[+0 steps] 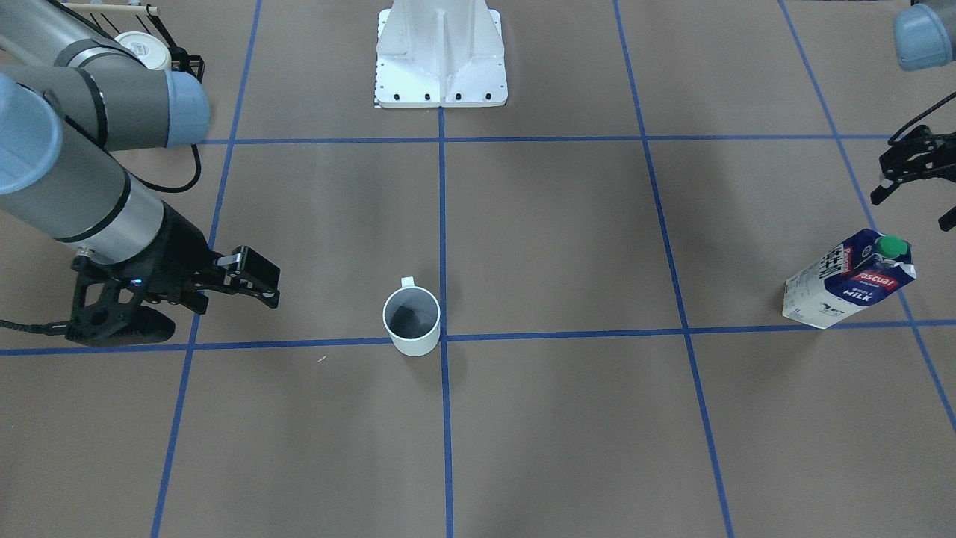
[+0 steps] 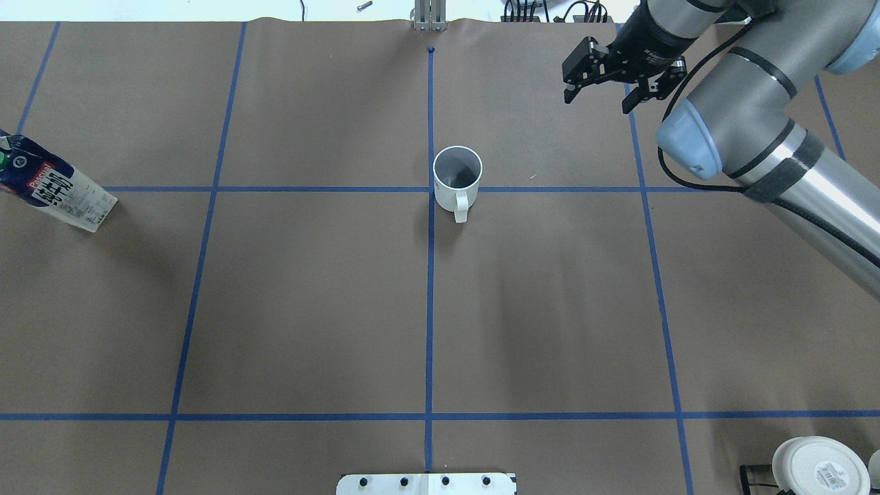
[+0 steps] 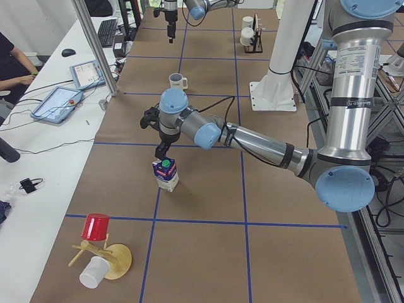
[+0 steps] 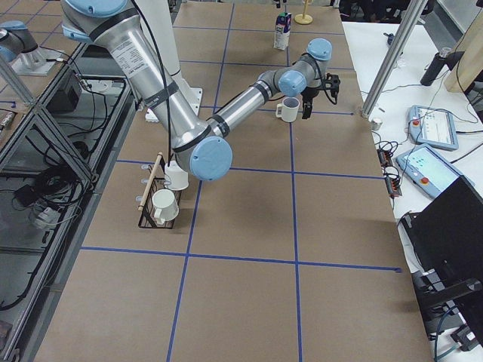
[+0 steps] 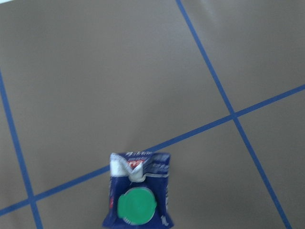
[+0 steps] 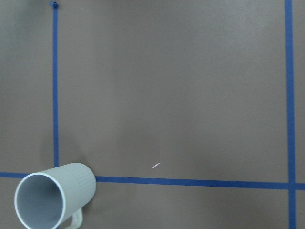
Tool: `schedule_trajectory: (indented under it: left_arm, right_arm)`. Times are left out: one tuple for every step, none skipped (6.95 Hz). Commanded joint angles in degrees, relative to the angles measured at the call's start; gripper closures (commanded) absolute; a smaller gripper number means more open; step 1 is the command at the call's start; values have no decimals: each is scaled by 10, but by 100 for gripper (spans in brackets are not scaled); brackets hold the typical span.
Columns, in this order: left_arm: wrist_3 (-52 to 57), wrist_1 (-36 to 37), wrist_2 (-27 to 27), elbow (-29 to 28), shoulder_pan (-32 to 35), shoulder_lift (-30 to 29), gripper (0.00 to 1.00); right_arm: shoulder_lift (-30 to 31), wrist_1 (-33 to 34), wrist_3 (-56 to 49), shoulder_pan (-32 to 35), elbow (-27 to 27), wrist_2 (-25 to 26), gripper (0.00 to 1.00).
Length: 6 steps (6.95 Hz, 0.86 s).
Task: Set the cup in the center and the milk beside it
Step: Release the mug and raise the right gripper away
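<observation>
The milk carton's blue top (image 1: pixel 866 252) (image 5: pixel 140 187), next to the green cap, is the next place my left gripper needs to go down to and close on.
The white cup (image 2: pixel 456 177) stands upright at the center crossing (image 2: pixel 430 189) of the blue tape lines, its handle toward the robot; it also shows in the right wrist view (image 6: pixel 47 198). The milk carton (image 1: pixel 848 280) stands upright far out on the robot's left side, near a tape line. My right gripper (image 2: pixel 597 103) is open and empty, hovering beyond and to the right of the cup. My left gripper (image 1: pixel 913 209) is open and empty, a little above the carton; the left wrist view looks down on its green cap (image 5: pixel 137 206).
The white robot base (image 1: pixel 441 52) stands at the table's near edge. A black rack with white mugs (image 2: pixel 818 467) sits by the robot's right. A wooden stand with a red and a white cup (image 3: pixel 98 252) stands at the left end.
</observation>
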<state>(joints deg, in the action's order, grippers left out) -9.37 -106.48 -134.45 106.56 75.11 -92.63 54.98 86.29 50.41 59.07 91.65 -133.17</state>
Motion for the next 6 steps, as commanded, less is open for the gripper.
schedule_trajectory:
  left_arm:
    - [44, 3, 36, -10, -25, -6, 3]
    - [55, 3, 44, -27, -24, -6, 3]
    - [62, 3, 44, -31, -24, -5, 3]
    - [64, 3, 44, -42, -24, -5, 2]
    - [64, 3, 43, -49, -24, -4, 2]
    - [64, 0, 43, -62, -24, -4, 2]
  right_arm:
    - [26, 0, -39, 14, 2, -2, 0]
    - [24, 0, -39, 11, 2, -2, 0]
    - [24, 0, -39, 8, 2, -2, 0]
    - [23, 0, -39, 6, 2, -1, 0]
    - [17, 0, -39, 3, 2, 0, 0]
    - [16, 0, -39, 3, 2, 0, 0]
